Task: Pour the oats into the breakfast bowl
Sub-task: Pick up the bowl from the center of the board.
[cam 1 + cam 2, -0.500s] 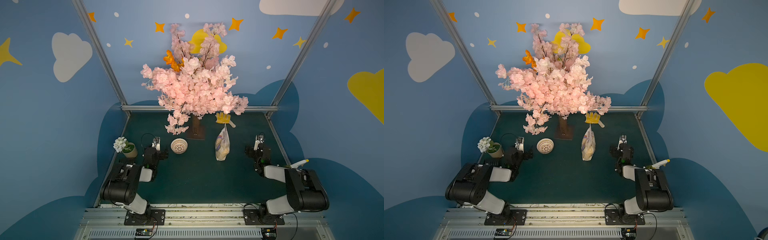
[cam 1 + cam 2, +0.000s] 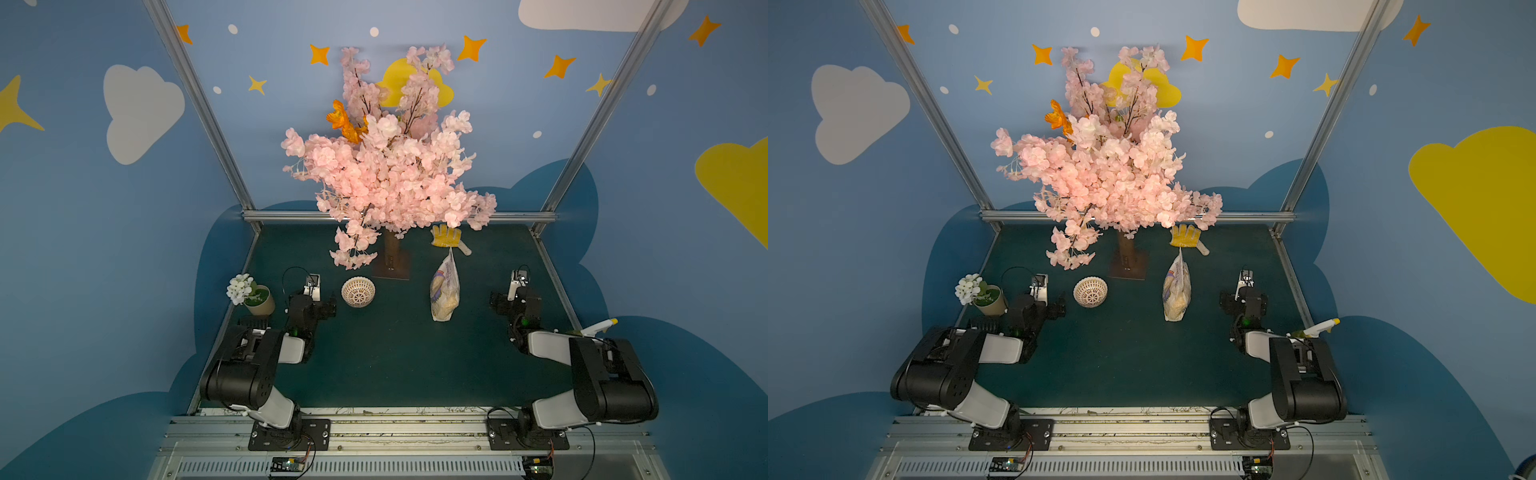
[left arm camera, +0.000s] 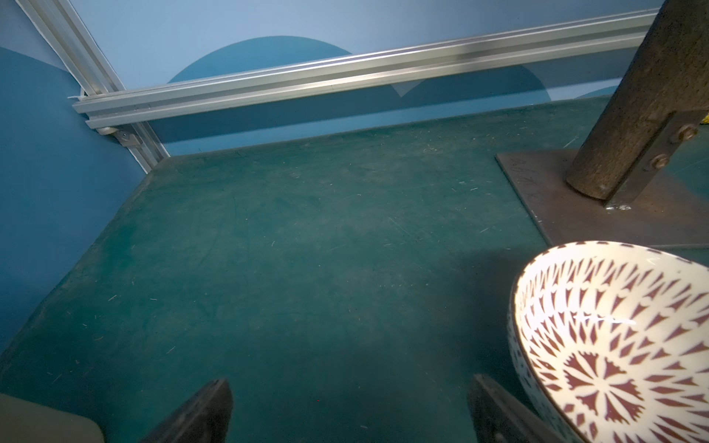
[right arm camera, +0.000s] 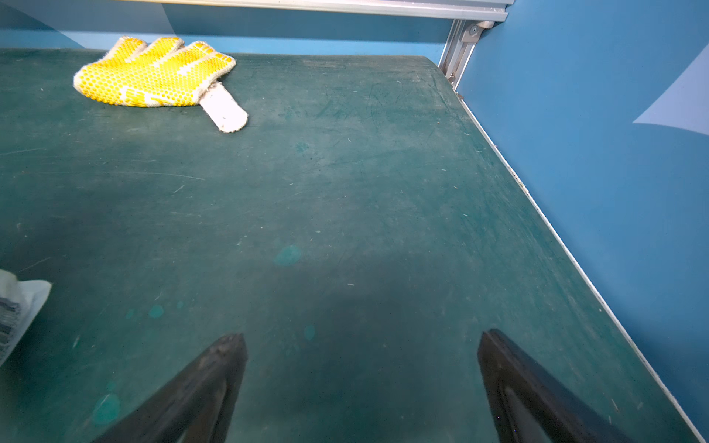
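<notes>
I should close my left gripper on the rim of the breakfast bowl [image 2: 343, 294] [image 3: 518, 341], on the side that faces the flowerpot and away from the oats bag.
The oats bag [image 2: 444, 291] [image 2: 1177, 291], crinkly white-and-clear with pale flakes, lies on the green mat right of centre. Only a corner of the bag [image 4: 19, 303] shows in the right wrist view. The breakfast bowl [image 2: 358, 292] [image 2: 1090, 292], cream with a brown pattern, stands upright left of centre. My left gripper [image 3: 351, 379] is open over bare mat, with the bowl [image 3: 614, 345] close beside one finger and not touching it. My right gripper [image 4: 362, 335] is open over bare mat, to the right of the bag and apart from it. Neither holds anything.
A pink blossom tree on a brown metal base [image 2: 392, 257] stands at the back centre, its post [image 3: 633, 115] just beyond the bowl. A yellow glove [image 2: 446, 237] [image 4: 153, 73] lies behind the bag. A flowerpot [image 2: 257, 299] stands left of my left arm. A spray bottle [image 2: 598, 328] rests by the right arm.
</notes>
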### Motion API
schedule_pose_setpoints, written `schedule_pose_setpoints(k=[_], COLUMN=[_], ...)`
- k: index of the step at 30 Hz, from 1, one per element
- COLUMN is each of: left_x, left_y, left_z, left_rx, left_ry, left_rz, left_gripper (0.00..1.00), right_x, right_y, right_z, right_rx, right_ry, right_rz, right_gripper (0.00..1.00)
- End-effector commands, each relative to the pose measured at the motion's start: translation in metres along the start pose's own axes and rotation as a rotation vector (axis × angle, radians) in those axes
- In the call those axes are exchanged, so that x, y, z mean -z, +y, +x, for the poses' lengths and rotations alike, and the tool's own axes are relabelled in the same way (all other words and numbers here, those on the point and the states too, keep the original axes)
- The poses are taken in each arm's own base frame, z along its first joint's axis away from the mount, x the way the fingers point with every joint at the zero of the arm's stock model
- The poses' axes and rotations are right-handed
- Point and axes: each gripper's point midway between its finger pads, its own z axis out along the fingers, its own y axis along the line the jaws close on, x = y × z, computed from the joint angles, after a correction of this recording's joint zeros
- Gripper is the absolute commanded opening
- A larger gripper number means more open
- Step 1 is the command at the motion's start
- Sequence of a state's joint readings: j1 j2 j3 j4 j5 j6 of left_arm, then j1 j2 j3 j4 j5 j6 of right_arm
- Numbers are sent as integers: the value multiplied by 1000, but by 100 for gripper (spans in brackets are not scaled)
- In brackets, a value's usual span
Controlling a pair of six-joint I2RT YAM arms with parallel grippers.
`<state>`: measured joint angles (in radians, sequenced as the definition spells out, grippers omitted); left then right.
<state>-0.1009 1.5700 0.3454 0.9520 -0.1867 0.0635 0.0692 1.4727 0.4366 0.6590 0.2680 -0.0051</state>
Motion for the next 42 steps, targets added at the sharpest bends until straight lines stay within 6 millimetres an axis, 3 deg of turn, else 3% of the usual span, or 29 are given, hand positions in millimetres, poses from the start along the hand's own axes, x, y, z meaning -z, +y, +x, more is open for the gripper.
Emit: schedule_pose_setpoints(k=[1,5,7,8,9,11,12,15,19,22,26,30,32,35,38,42], left_x=[0,12,30,40,54,81,89,119,136,144,144,135,126,108,90,61], left_y=[-1,6,16,22,32,51,46,30,5,-5,-21,-23,-27,-35,-44,-56], left_z=[-7,-18,-33,-39,-51,-60,-55,-71,-78,-67,-61,-43,-35,-34,-34,-32], left_rx=[-4,10,27,38,102,329,398,530,598,659,649,630,651,634,632,675], left_ry=[-31,-67,-107,-125,-172,-232,-209,-211,-107,52,243,393,439,470,501,536], left_rz=[6,-28,-74,-97,-139,-207,-157,-12,139,158,198,145,137,142,145,154], left_gripper=[100,100,100,100,100,100,100,100,100,100,100,100,99,96,95,84], right_x=[0,12,27,37,48,67,76,90,97,105,112,118,119,123,125,126], right_y=[2,3,-1,-5,-9,-17,-18,-28,-19,-35,-35,-34,-32,-9,2,16], right_z=[-1,-16,-39,-39,-38,-61,-62,-53,-37,-23,-13,0,7,2,4,4], right_rx=[7,43,-24,-56,-89,-193,-240,-437,-593,-680,-695,-672,-672,-673,-628,-563], right_ry=[2,-35,-62,12,88,159,211,296,363,350,287,322,344,355,364,329], right_rz=[-4,37,97,125,134,127,107,100,-67,-6,-26,-22,-29,-169,-205,-239], right_gripper=[98,98,98,98,98,98,98,98,98,98,98,98,98,98,98,98])
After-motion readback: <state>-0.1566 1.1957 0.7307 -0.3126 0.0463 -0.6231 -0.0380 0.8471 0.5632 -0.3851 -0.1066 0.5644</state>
